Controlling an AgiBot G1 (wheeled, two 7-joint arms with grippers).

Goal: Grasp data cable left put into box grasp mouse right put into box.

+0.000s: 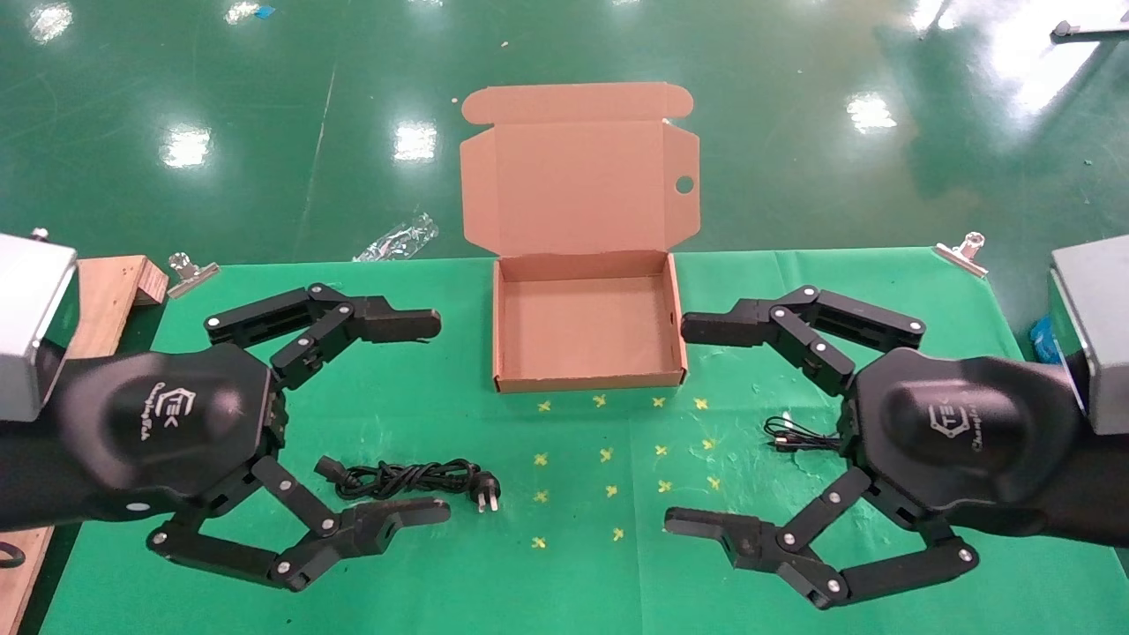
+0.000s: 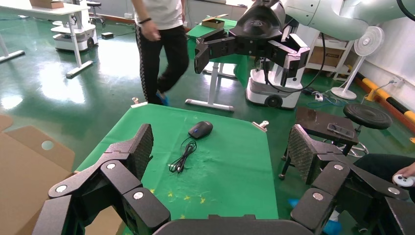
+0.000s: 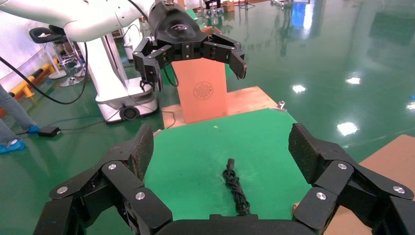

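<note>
The power cable is next for my left gripper, which should go down and close on the bundle's wrapped middle (image 1: 421, 477), just behind the pronged plug.
The brown cardboard box (image 1: 586, 381) stands open at the table's far middle, lid up, nothing in it. The power cable (image 1: 406, 479), a bundled thick black cord with a pronged plug, lies on the green cloth between the open fingers of my left gripper (image 1: 437, 416); it also shows in the right wrist view (image 3: 234, 186). The black mouse (image 2: 201, 129) lies on the right part of the table. In the head view it is hidden under my open right gripper (image 1: 681, 424); only its thin wire (image 1: 798, 437) shows. Both grippers hover empty above the table.
A wooden board (image 1: 106, 291) sits at the table's left edge. Metal clips (image 1: 190, 272) (image 1: 961, 251) hold the cloth at the back corners. Yellow crosses (image 1: 609, 454) mark the cloth before the box. A person (image 2: 159, 44) walks beyond the table's right side.
</note>
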